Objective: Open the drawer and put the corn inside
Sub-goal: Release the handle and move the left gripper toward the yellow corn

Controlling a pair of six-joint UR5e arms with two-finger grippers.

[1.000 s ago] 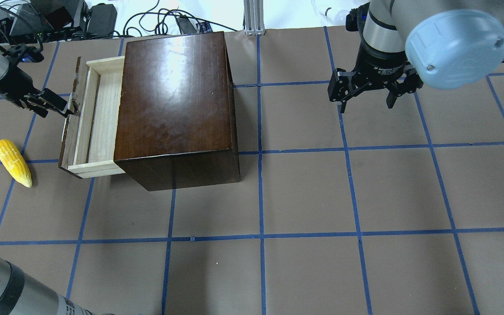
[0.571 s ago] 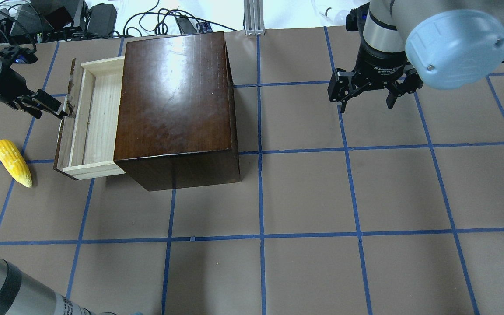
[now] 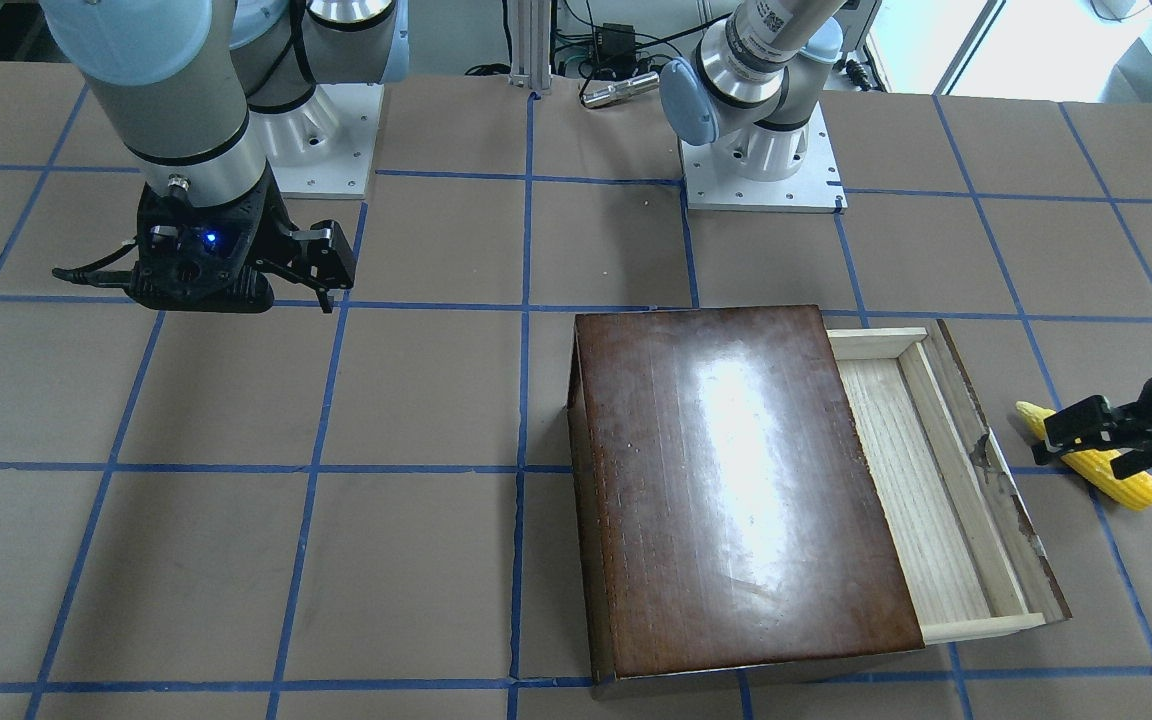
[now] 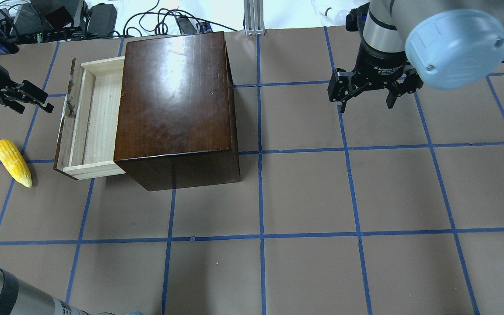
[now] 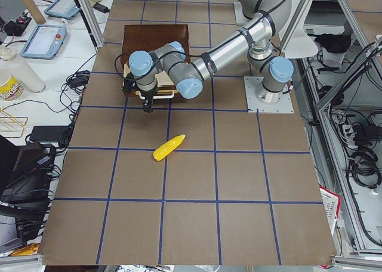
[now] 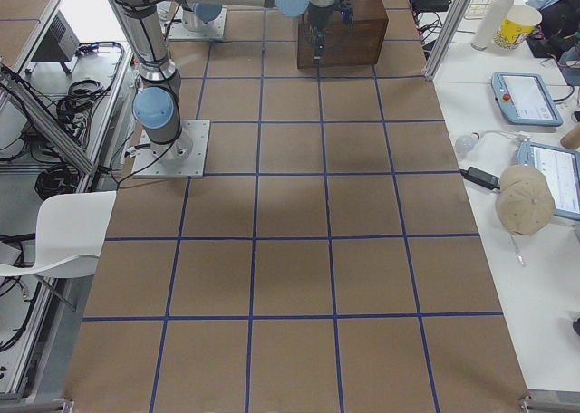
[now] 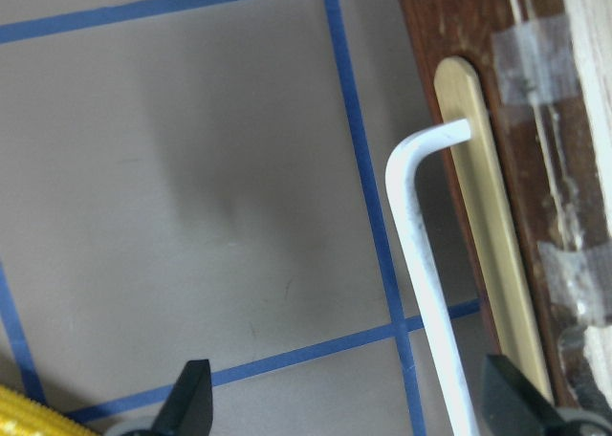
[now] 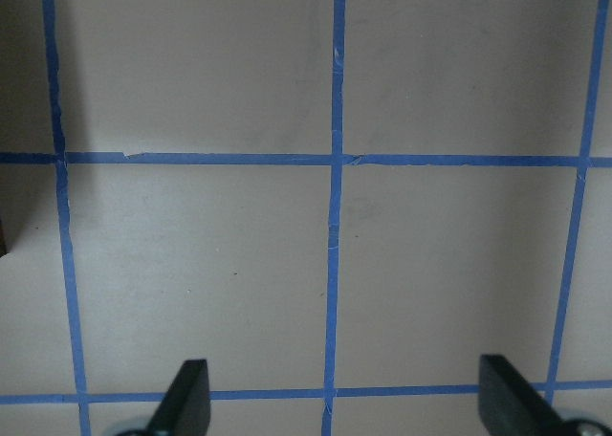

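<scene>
The drawer already stands open. So next, I should move my left gripper to the middle of the yellow corn [image 3: 1096, 466] and close it there.
The drawer [image 4: 88, 120], a pale wood tray with a dark worn front, stands pulled out of the dark-brown box [image 4: 175, 105] on its left side. Its tray holds nothing. The yellow corn [image 4: 12, 162] lies on the table left of the drawer front. My left gripper [image 4: 35, 104] is open and empty, a little left of the drawer front and beyond the corn. In the left wrist view the cream handle [image 7: 421, 264] lies ahead between the open fingertips [image 7: 191, 403], untouched. My right gripper [image 4: 366, 105] hangs open and empty far to the right.
The table [image 4: 304, 192] is brown with a blue tape grid. Cables and gear [image 4: 59, 17] lie beyond its far edge. In the front-facing view my left gripper [image 3: 1048, 440] partly covers the corn [image 3: 1121, 482].
The drawer slid a little further out, then stopped. My left gripper has drawn back to the left. The right arm and the corn have not moved.
</scene>
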